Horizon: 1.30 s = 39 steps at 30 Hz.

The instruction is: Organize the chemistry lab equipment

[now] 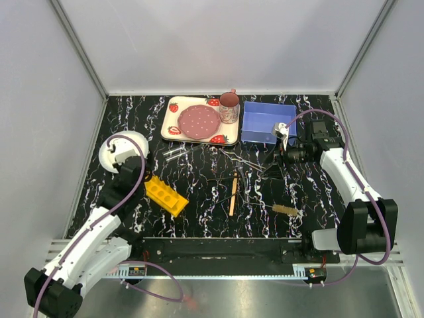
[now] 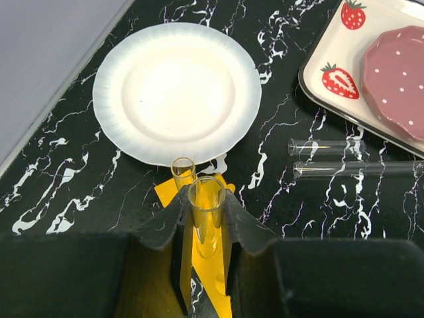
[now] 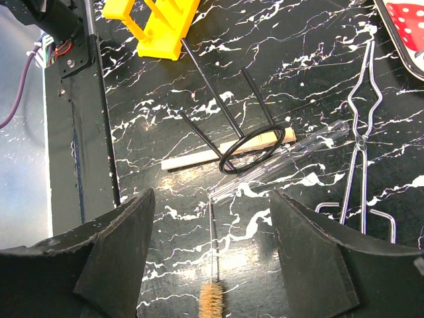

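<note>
The clear glass tube, now held over the yellow rack, will be let go by my left gripper in the yellow rack's hole (image 1: 156, 186) (image 2: 210, 254) beside the tube at its far end.
My left gripper (image 2: 205, 207) is shut on an upright clear glass tube (image 2: 207, 222), held over the yellow rack (image 2: 213, 278). A second tube (image 2: 183, 171) stands just behind it, at the rack's far end. Two more tubes (image 2: 319, 147) lie flat on the table to the right. From above, the rack (image 1: 165, 194) lies left of centre with the left gripper (image 1: 136, 173) at its far end. My right gripper (image 3: 212, 199) is open over the tan-bristled brush (image 3: 214, 298). Beyond the brush lie the wooden stick (image 3: 199, 158), a thin glass rod (image 3: 285, 165) and the wire tongs (image 3: 361, 152).
A white plate (image 2: 175, 93) sits just past the rack, near the left wall. The strawberry tray (image 1: 173, 106) with pink plate and cup stands at the back, a blue bin (image 1: 265, 122) beside it. A black wire ring stand (image 3: 255, 146) rests across the stick.
</note>
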Tool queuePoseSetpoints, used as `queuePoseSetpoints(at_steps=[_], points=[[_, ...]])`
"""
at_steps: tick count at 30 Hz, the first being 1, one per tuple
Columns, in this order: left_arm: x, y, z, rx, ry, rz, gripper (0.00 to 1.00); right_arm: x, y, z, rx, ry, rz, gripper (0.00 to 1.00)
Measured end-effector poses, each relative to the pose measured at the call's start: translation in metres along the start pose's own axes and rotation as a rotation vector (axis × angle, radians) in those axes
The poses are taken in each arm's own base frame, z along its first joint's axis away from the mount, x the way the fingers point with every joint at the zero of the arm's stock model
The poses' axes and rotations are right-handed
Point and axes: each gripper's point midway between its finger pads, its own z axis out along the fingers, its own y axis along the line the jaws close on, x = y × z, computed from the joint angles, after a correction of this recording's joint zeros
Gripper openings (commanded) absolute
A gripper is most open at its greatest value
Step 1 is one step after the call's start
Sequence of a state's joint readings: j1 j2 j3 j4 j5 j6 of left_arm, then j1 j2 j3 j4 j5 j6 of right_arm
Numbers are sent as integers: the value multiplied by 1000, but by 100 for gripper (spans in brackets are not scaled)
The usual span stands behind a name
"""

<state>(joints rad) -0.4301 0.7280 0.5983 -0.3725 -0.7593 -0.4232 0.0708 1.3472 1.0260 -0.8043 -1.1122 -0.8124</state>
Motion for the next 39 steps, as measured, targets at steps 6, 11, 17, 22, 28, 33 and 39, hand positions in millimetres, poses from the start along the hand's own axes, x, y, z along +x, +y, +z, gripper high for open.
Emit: queuePoseSetpoints(at_steps=[6, 11, 17, 22, 28, 33, 39], points=[[16, 0, 4, 4, 23, 10, 9, 0, 0, 0, 0, 0, 0, 76], [30, -1, 8, 5, 43, 11, 11, 0, 0, 0, 0, 0, 0, 76], [43, -1, 12, 2, 65, 4, 13, 0, 0, 0, 0, 0, 0, 76], [45, -3, 14, 1, 66, -8, 18, 0, 0, 0, -1, 0, -1, 76], [45, -3, 14, 0, 65, -18, 20, 0, 0, 0, -1, 1, -1, 76], [45, -3, 14, 0, 65, -18, 20, 0, 0, 0, -1, 1, -1, 76], [46, -2, 14, -3, 66, -4, 20, 0, -1, 0, 0, 0, -1, 76]])
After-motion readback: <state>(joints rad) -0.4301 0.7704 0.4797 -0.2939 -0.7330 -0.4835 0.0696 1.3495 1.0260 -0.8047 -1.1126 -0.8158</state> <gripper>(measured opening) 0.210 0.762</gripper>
